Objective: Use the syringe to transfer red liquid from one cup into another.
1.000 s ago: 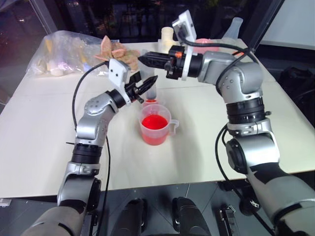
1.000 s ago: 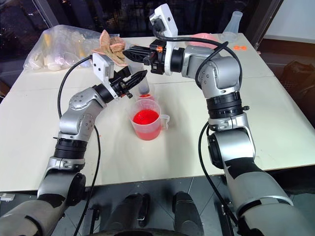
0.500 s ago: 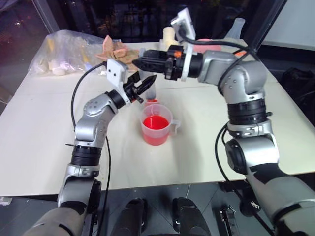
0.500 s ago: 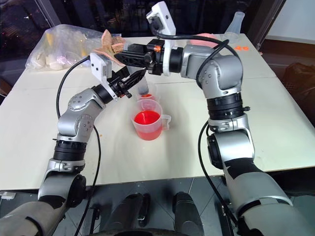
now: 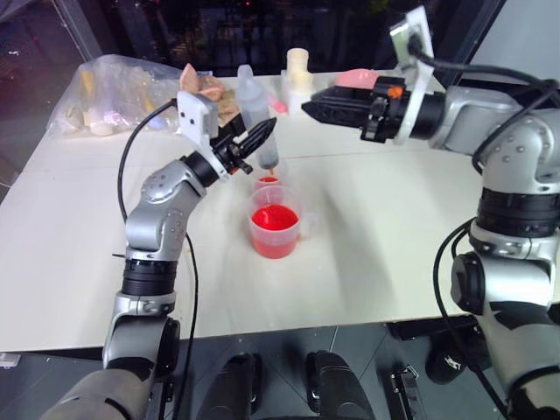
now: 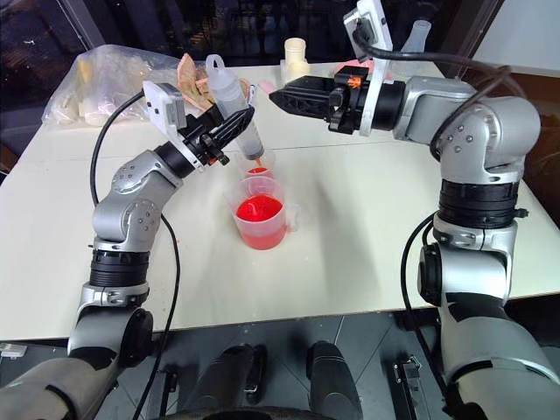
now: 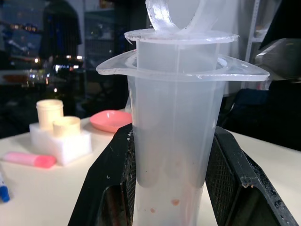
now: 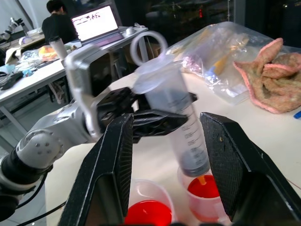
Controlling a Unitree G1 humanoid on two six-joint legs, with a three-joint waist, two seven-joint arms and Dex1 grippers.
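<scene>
I should use my left gripper to put the clear syringe down on the table (image 5: 183, 228) next to the larger cup, opposite its handle.
My left gripper (image 5: 261, 141) is shut on the barrel of the clear syringe (image 5: 255, 107), which it holds nearly upright and a little tilted. The plunger is pushed in, its dark seal low in the barrel (image 8: 190, 165). The orange tip hangs just over the smaller handleless cup (image 5: 269, 182), which has red liquid (image 8: 203, 186) in its bottom. In front of it stands the larger handled cup (image 5: 278, 229), holding more red liquid (image 5: 275, 216). My right gripper (image 5: 318, 103) hangs open and empty to the right of the syringe, pointing at it across a gap.
A plastic bag of supplies (image 5: 109, 92) and a pink cloth (image 5: 203, 85) lie at the back left. White blocks (image 5: 299, 66), a pink dish (image 5: 354, 79) and a clear flask (image 6: 418, 39) stand along the back. A person (image 8: 59, 19) sits at a laptop far off.
My right gripper has opened, let go of the syringe's top and swung away to the right. The left gripper still holds the syringe and has lifted it slightly.
</scene>
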